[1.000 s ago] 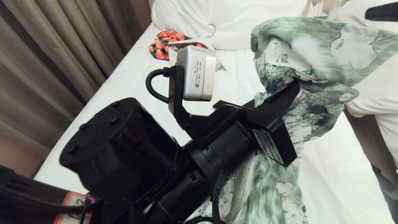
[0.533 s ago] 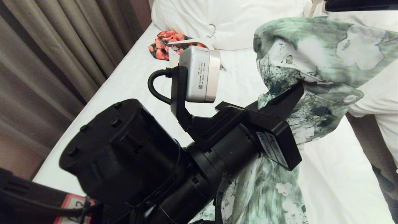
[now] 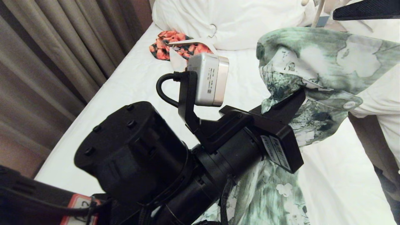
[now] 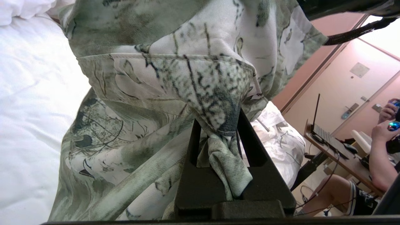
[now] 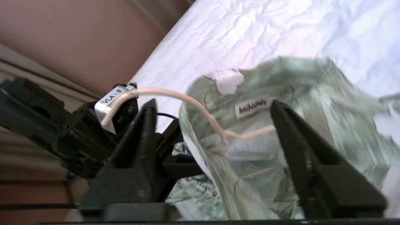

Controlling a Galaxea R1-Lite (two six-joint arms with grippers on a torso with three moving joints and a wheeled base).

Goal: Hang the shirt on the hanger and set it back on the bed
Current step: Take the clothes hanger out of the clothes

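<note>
I need to take the hook's base (image 5: 214,125) with my right gripper before my left gripper opens, as the hanger's arms are inside the shirt and its hook is clear of the collar.
The green-and-white shirt (image 3: 315,59) hangs above the bed (image 3: 131,84), bunched at the collar. My left gripper (image 4: 218,122) is shut on a fold of the shirt (image 4: 156,78) near its front edge, and the rest drapes down past my arm. The cream wire hanger (image 5: 175,95) sits with its neck inside the shirt's collar (image 5: 312,93), and its hook curves out towards my left arm. My right gripper (image 5: 212,109) stands open, its fingers either side of the hanger's neck and touching nothing. In the head view one right finger (image 3: 365,9) shows at the top right.
An orange-and-black garment (image 3: 168,43) lies by the bunched white duvet (image 3: 234,22) at the bed's head. Curtains (image 3: 47,62) line the left side. Another bed with rumpled bedding (image 4: 281,140), a desk with a laptop (image 4: 325,137) and a seated person (image 4: 381,150) are on the right.
The right finger has shifted along the top right edge of the head view. The shirt's raised collar has sagged a little. My left arm has edged slightly right with its hold unchanged.
</note>
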